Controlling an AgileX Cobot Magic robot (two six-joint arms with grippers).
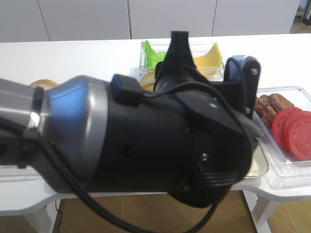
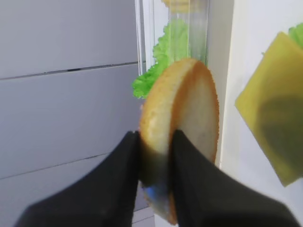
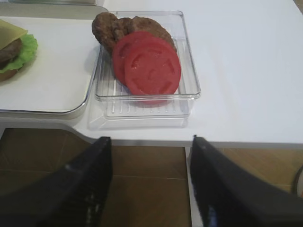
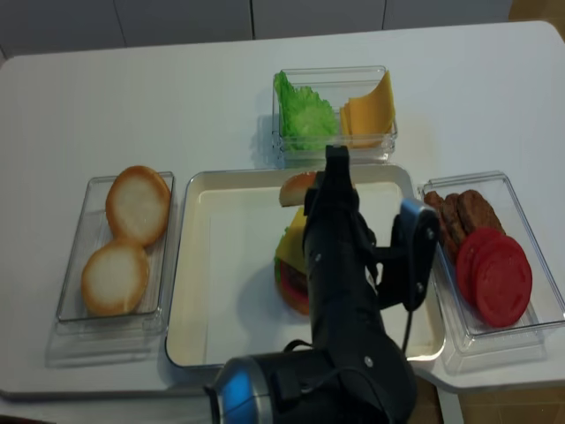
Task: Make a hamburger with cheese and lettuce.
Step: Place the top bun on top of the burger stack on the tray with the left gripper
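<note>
I need to use my left gripper to let go of the golden bun top, held on edge above the tray, on the square yellow cheese (image 4: 315,247) (image 2: 286,111), topping off the hamburger.
The hamburger (image 4: 290,269) stands on the cream tray (image 4: 221,265), half hidden under my left arm. In the right wrist view the hamburger (image 3: 12,49) shows the square yellow cheese (image 3: 9,29) on top, over the frilly green lettuce (image 3: 24,51) and a dark patty. My left gripper (image 2: 155,142) is shut on a golden bun top (image 2: 189,109), held on edge above the tray's far side and the cheese (image 2: 274,127). From above, the bun top (image 4: 297,187) sticks out to the left of the left gripper (image 4: 325,177). My right gripper (image 3: 149,179) is open and holds nothing, out past the table's front edge.
A clear box (image 4: 477,327) on the right holds tomato slices (image 4: 494,278) and patties (image 4: 468,212). A box at the back holds a lettuce bunch (image 4: 302,110) and cheese slices (image 4: 369,110). Two pale bun halves (image 4: 137,203) lie in a box on the left.
</note>
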